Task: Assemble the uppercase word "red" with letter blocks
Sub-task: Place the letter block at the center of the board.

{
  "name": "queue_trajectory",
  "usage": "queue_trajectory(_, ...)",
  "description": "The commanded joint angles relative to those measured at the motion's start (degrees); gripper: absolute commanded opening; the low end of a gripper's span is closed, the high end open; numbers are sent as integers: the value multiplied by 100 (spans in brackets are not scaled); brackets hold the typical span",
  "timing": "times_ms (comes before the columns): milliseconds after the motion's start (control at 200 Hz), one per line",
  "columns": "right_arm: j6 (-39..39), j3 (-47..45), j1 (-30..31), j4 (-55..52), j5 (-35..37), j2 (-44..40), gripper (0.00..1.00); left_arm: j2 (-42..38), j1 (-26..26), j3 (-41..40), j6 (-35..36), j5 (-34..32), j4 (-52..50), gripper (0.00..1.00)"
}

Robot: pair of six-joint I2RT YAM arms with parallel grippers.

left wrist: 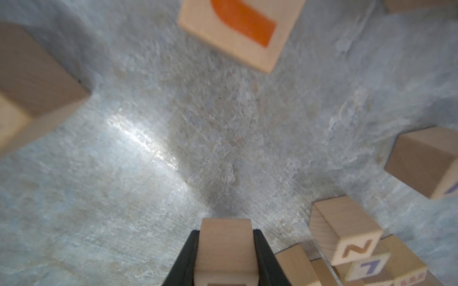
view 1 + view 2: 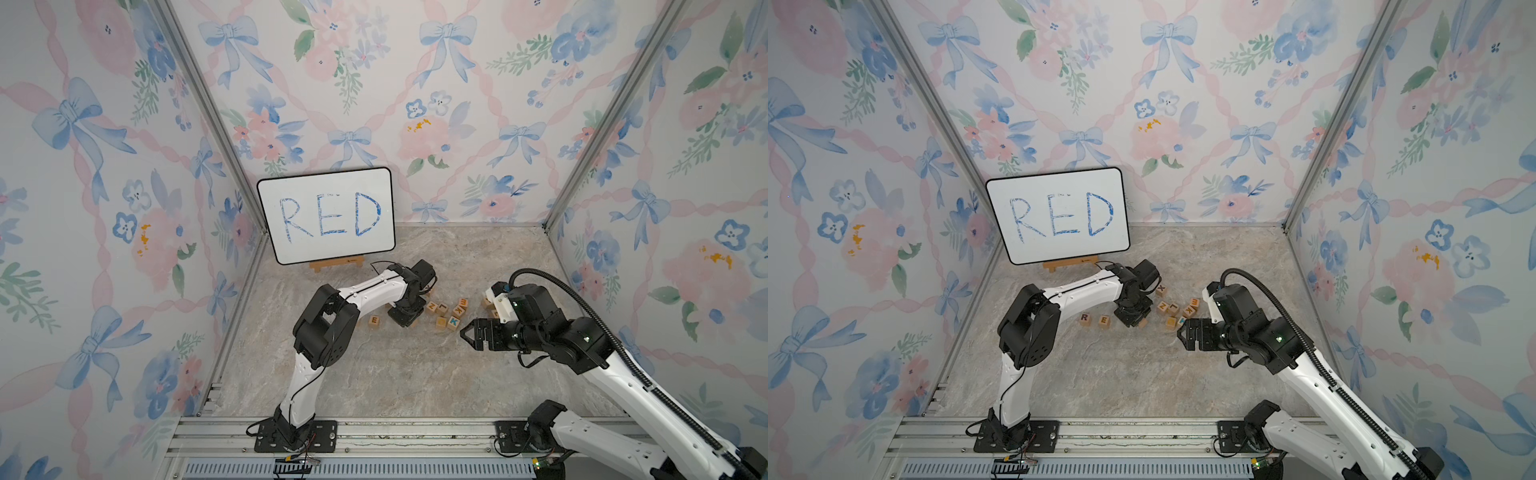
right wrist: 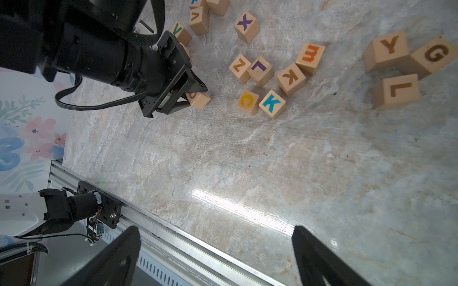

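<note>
My left gripper is at a D block that sits slanted beside the E block, so it should open, take the D block by its other sides [image 3: 203,101] and turn it square.
The R block [image 2: 1084,319] and the E block [image 2: 375,320] sit side by side on the marble table, left of my left gripper [image 2: 403,320]. That gripper points down and is shut on a light-wood letter block [image 1: 225,247], low at the table just right of the E. In the right wrist view this block [image 3: 199,100] shows part of an orange-brown letter that looks like a D. My right gripper [image 2: 467,332] hovers open and empty to the right of the loose blocks.
Loose blocks lie between the arms: Z [image 3: 239,68], a purple L, K, C [image 3: 247,101], teal K, X [image 3: 246,26]. Another group, Y [image 3: 390,49], G and L, sits by the right arm. A whiteboard [image 2: 326,216] reading RED stands at the back.
</note>
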Motion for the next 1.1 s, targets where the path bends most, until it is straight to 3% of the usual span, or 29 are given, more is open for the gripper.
queue_trajectory(0, -106, -59, -71, -208, 46, -62, 97, 183, -28, -103, 73, -85, -128, 33)
queue_trajectory(95, -116, -100, -87, -214, 42, -109, 97, 204, -32, -131, 126, -87, -130, 38)
queue_trajectory(230, -97, -157, -114, -209, 49, -178, 97, 189, -37, -86, 207, -137, -130, 70)
queue_trajectory(405, -106, -192, -159, -212, 38, -233, 97, 69, -59, 231, 605, -285, -148, 98)
queue_trajectory(605, -92, -217, -211, -188, 60, -273, 97, -558, -60, -124, 1113, -520, -146, 98)
queue_trajectory(745, -63, -262, -237, -155, 65, -282, 97, -756, -99, -150, 1846, -499, -157, 98)
queue_trajectory(1000, -12, -235, -237, -131, 96, -341, 97, -750, -166, -226, 4427, -378, -377, 98)
queue_trajectory(1095, -18, -194, -237, -149, 96, -351, 97, -768, -289, -210, 5365, -748, -500, 98)
